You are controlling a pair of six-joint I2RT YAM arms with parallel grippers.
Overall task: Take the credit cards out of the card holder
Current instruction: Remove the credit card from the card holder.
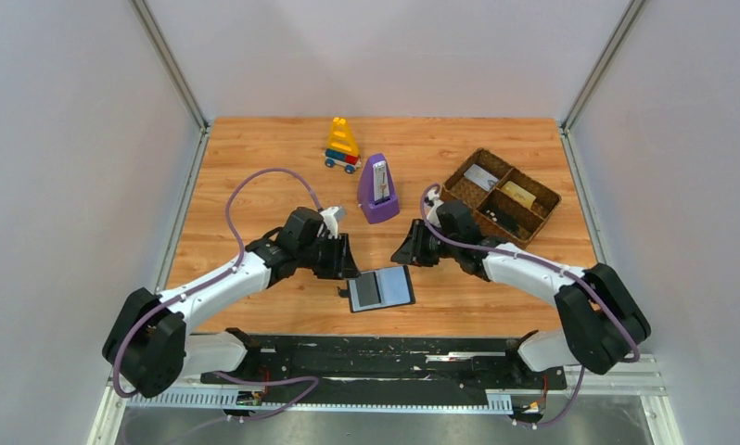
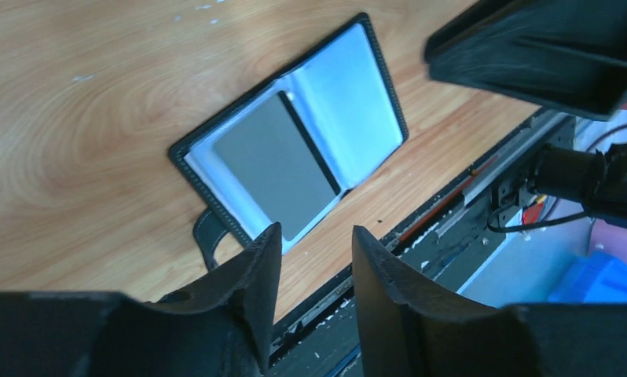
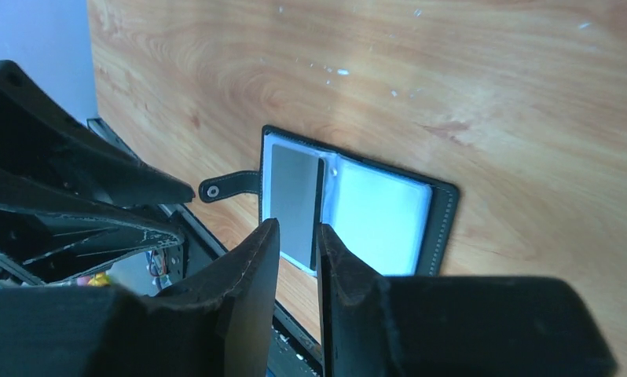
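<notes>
Next, my right gripper grips the grey credit card on the dark-striped edge (image 1: 379,286) (image 3: 319,210), about halfway along, beside the card holder's pale blue panel.
The card holder (image 1: 396,286) lies open and flat on the wood near the table's front edge, with a black rim and two pale panels. A grey credit card (image 2: 275,169) with a dark stripe sits in its left panel (image 3: 291,200). The other panel (image 2: 350,102) shows only pale blue. My left gripper (image 1: 346,263) hovers at the holder's left corner, its jaws apart and empty (image 2: 314,232). Just above the holder's far edge, my right gripper (image 1: 409,252) has a narrow gap between its jaws, with nothing in it (image 3: 297,225).
A brown woven divided tray (image 1: 544,197) at the back right holds a pale card (image 1: 482,176) and a yellow-orange card (image 1: 517,193). A purple metronome (image 1: 377,190) and a toy of coloured blocks (image 1: 342,146) stand behind the grippers. The holder's strap tab (image 3: 224,186) sticks out left.
</notes>
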